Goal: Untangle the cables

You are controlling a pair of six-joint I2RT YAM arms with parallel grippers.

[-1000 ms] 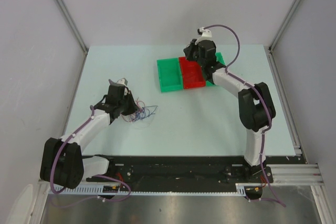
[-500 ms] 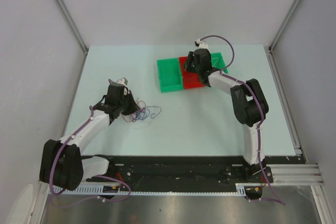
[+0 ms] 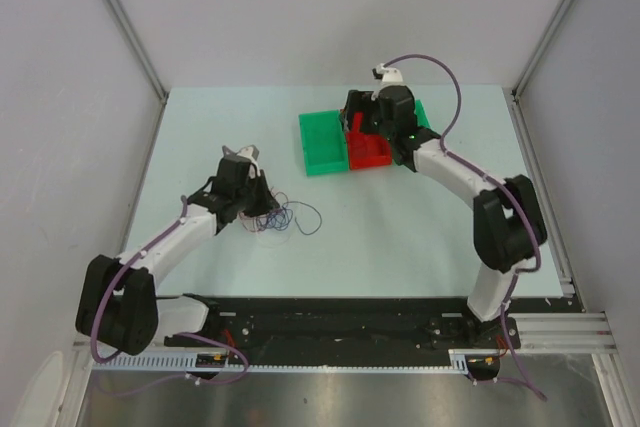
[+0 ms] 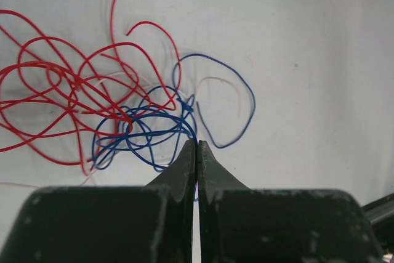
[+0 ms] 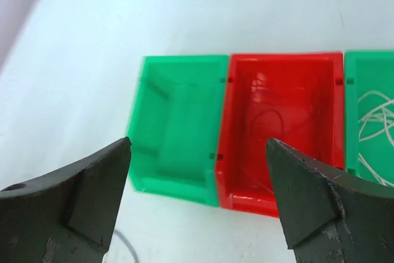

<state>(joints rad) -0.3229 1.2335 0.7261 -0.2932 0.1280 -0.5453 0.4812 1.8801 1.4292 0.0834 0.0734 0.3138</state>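
Blue cables in my left gripper pass through the red loops, so I will put the tangle down closer to my right gripper, which should take the red cables (image 4: 75, 84).
The cables (image 3: 288, 217) lie in a small tangle on the table at the left. In the left wrist view, red cables (image 4: 68, 90) loop at the left, blue cables (image 4: 154, 130) knot in the middle, and a faint whitish strand (image 4: 221, 80) curls beside them. My left gripper (image 4: 197, 146) is shut on a blue cable that runs in between its tips. It sits at the tangle's left side (image 3: 260, 205). My right gripper (image 5: 198, 143) stands wide open and holds nothing. It hangs above the bins (image 3: 362, 125).
Three bins stand in a row at the back: a green bin (image 5: 178, 61), a red bin (image 5: 283, 58) with a faint thin loop inside, and a second green bin (image 5: 369, 60) holding whitish wires (image 5: 375, 121). Walls enclose the table.
My right gripper has opened over the red bin and shifted slightly. My left gripper has moved right, dragging the tangle with it, so that a blue loop spreads further right.
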